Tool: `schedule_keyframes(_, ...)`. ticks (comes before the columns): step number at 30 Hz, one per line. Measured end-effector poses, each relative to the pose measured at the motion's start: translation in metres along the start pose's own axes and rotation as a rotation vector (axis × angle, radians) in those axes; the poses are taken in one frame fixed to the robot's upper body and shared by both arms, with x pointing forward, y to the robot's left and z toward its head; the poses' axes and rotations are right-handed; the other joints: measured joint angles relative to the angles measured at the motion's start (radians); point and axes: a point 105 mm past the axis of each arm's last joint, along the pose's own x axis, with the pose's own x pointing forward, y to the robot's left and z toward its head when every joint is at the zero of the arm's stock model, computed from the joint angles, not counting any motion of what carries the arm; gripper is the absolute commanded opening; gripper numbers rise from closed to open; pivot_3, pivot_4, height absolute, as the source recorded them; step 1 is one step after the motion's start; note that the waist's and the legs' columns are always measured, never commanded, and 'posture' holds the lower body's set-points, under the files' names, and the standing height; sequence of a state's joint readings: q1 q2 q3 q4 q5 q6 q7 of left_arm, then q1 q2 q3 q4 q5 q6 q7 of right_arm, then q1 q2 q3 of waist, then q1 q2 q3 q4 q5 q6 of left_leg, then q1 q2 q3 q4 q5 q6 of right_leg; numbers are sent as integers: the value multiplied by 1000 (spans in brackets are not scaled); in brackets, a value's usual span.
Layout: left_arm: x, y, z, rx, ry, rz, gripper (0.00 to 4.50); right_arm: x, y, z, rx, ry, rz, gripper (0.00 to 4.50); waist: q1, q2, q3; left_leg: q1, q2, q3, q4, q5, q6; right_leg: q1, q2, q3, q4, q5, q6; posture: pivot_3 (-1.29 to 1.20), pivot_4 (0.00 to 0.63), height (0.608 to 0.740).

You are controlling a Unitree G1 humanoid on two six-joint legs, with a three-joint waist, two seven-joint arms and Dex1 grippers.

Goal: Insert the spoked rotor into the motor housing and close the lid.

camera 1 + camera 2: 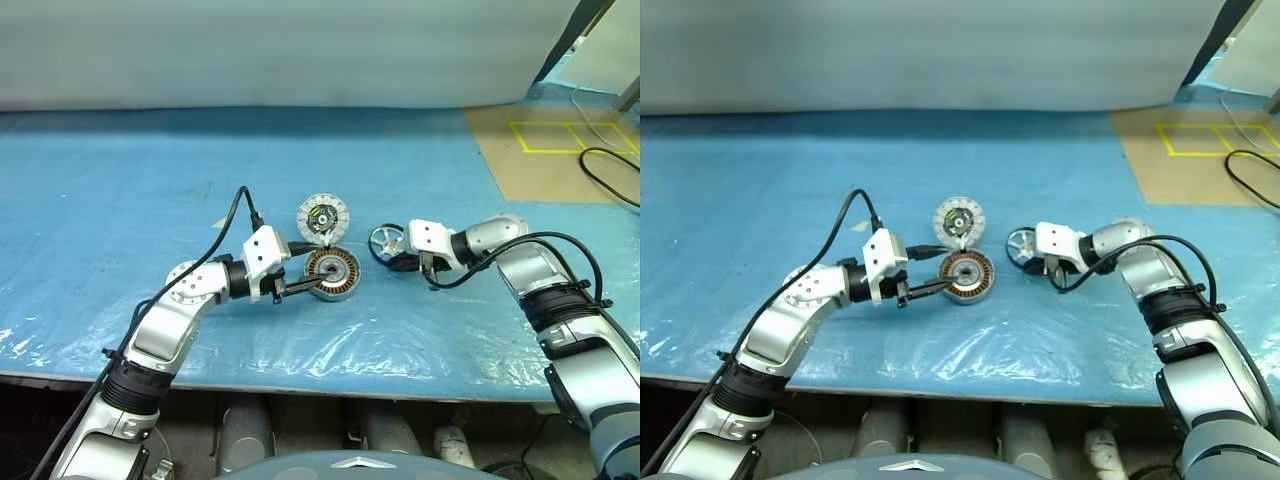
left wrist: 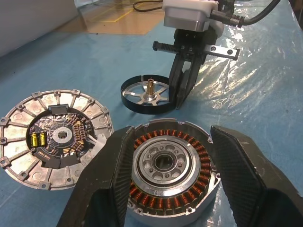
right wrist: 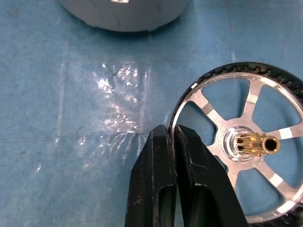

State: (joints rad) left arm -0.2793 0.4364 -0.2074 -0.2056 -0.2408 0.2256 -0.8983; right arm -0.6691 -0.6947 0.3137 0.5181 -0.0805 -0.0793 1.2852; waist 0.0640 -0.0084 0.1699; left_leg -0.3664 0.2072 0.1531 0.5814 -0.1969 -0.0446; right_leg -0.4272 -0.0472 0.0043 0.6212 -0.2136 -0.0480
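My right gripper is going to stand the spoked rotor on the blue sheet [image 1: 256, 283] beside the motor housing, on my left gripper's side.
The motor housing [image 1: 332, 273], with its ring of copper windings, lies on the blue sheet. My left gripper [image 1: 300, 271] hovers open over it from the left, not holding it. The lid [image 1: 324, 217], a pale segmented disc with a dark centre, lies flat just behind the housing, also seen beside it [image 2: 54, 137]. The spoked rotor [image 1: 385, 241] rests to the right of the housing, brass shaft pointing up [image 3: 258, 144]. My right gripper [image 3: 173, 135] is pinched shut on the rotor's dark rim at its near right edge [image 2: 182, 99].
A blue plastic sheet [image 1: 150, 180] covers the table, crinkled near the front edge [image 1: 330, 365]. A brown board with yellow tape [image 1: 560, 140] lies at the back right, with a black cable [image 1: 610, 175] looping over it.
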Motion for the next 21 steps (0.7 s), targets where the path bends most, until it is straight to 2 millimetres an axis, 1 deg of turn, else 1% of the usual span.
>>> schedule_keyframes(4,0,0,0,2,1,0,2682,0,0,1,15,-5,-4,17,0,0,0,0,0,0,0,0,0,0,0,0,0,0,0,0,150,740)
schedule_keyframes(7,0,0,1,7,-4,0,2682,-4,-1,10,139,-74,1,17,1,0,0,0,0,0,0,0,0,0,0,0,0,0,0,0,150,740)
schedule_keyframes(10,1,0,1,9,-8,1,2682,-19,-2,44,359,-263,54,17,3,1,1,-1,0,0,-1,0,0,-1,0,0,-1,0,0,0,150,740)
schedule_keyframes(11,1,1,2,9,-10,2,2682,-26,-3,57,405,-319,70,17,4,1,1,-1,0,0,-1,0,0,-1,0,0,-1,0,0,0,150,740)
schedule_keyframes(12,1,1,2,7,-13,3,2682,-31,-2,65,440,-355,83,17,5,1,1,-1,0,0,-2,0,0,-1,0,0,-1,0,0,0,150,740)
schedule_keyframes(13,0,2,3,3,-20,6,2682,-40,1,78,483,-413,114,17,7,1,1,-1,0,0,-2,0,0,-1,0,0,-2,0,0,0,150,740)
schedule_keyframes(15,0,3,4,-2,-26,7,2682,-54,7,98,547,-498,158,17,10,1,1,-1,0,0,-2,0,0,-1,0,0,-2,0,0,0,150,740)
schedule_keyframes(16,0,3,4,-3,-28,6,2682,-59,11,104,579,-529,177,17,13,1,1,-1,0,0,-2,0,-1,0,0,0,-3,0,0,0,150,740)
schedule_keyframes(18,0,4,5,-4,-33,6,2682,-62,19,108,660,-568,206,17,18,1,1,-1,0,0,-2,2,-3,0,0,-1,-3,0,0,0,150,740)
schedule_keyframes(21,-1,7,6,-19,-43,13,2682,-57,19,110,849,-655,231,17,19,2,0,0,-1,0,-2,0,-7,0,0,0,-3,0,0,0,150,740)
